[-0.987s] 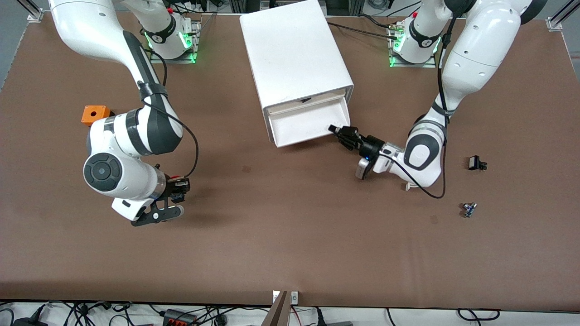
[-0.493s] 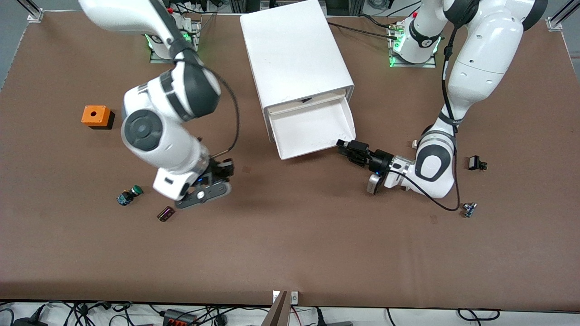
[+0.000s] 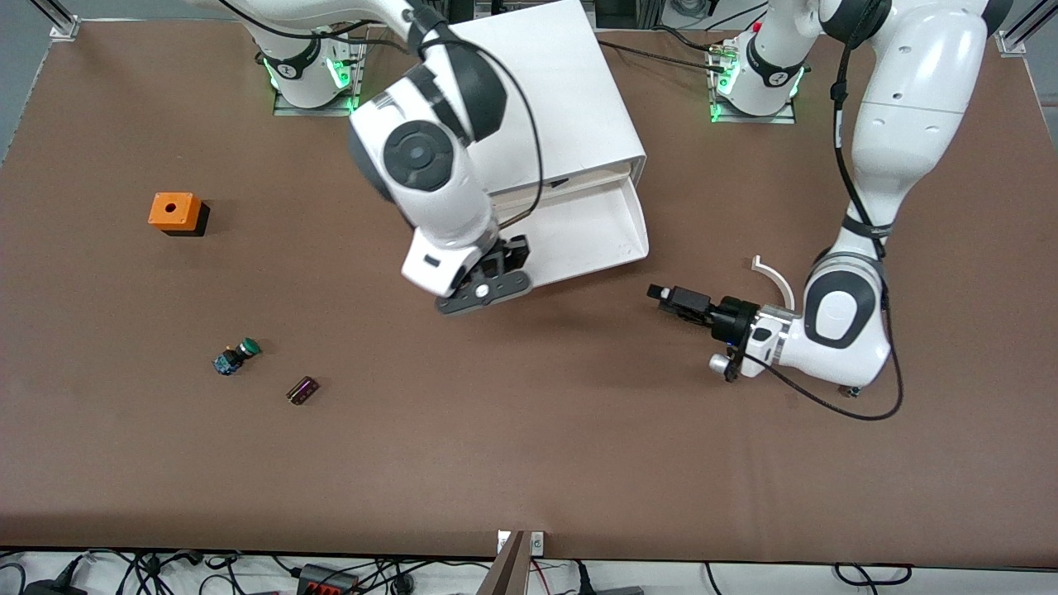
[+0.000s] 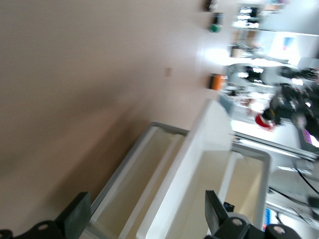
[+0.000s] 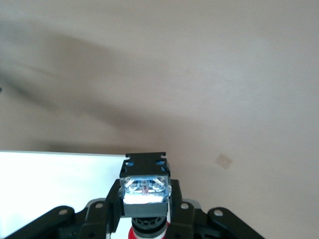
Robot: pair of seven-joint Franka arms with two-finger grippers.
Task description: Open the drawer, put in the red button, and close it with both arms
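The red button, now over the drawer's front corner, will be released by my right gripper on the open drawer's bottom (image 3: 564, 241), about midway between its sides.
The drawer (image 3: 587, 231) stands pulled out of the white cabinet (image 3: 537, 91), second from its top. It also shows in the left wrist view (image 4: 164, 179) and the right wrist view (image 5: 50, 189). My right gripper (image 3: 506, 258) hangs over the drawer's front corner toward the right arm's end. It (image 5: 145, 211) is shut on the red button (image 5: 145, 186), red cap toward the wrist. The front view hides the button. My left gripper (image 3: 665, 296) is open and empty, low over the table beside the drawer toward the left arm's end. Its fingers (image 4: 75, 219) are wide apart, facing the drawer.
An orange box (image 3: 175, 211), a green-capped button (image 3: 237, 355) and a small dark part (image 3: 302, 389) lie toward the right arm's end. A white curved piece (image 3: 775, 277) lies by the left arm's wrist.
My right arm has swung from beside the green-capped button to the drawer's front corner, carrying the red button. My left gripper has left the drawer's corner and drawn back. The drawer stands farther out.
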